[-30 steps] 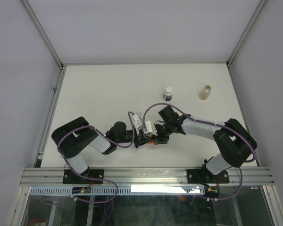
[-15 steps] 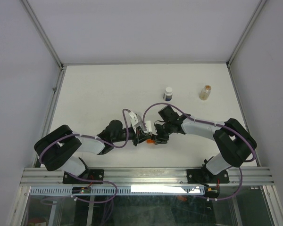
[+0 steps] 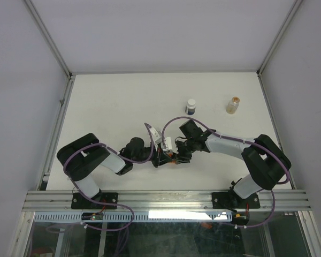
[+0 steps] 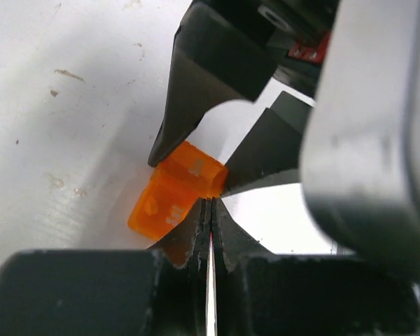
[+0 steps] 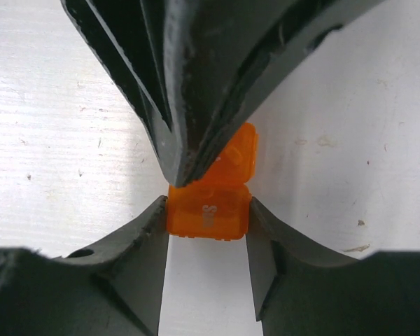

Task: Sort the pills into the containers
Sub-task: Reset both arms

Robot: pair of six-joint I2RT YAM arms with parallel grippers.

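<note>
My right gripper is to set the orange pill box down on the open table (image 3: 227, 135) in front of the clear vial. The pill box now sits between both grippers.
The translucent orange pill box (image 5: 208, 218), marked with an "S", sits on the table between my two grippers and has a second, closed (image 5: 242, 155) compartment joined behind the first. My right gripper (image 5: 208, 213) is shut on its two sides. My left gripper (image 4: 210, 204) is shut, with its tips touching the pill box (image 4: 169, 204) at the lid edge. I cannot tell whether it pinches the lid. In the top view both grippers meet at the pill box (image 3: 171, 159) near the table's front middle. The white bottle with a dark band (image 3: 190, 106) and the clear vial (image 3: 233, 104) stand farther back. No pills show.
The white table (image 3: 112, 107) has a raised metal frame along its left, right and back edges. Purple cables loop over both arms near the pill box. The two arms crowd the front middle of the table.
The left arm's elbow swung out to the left half a second ago and has come back. Both grippers have stayed at the orange pill box.
</note>
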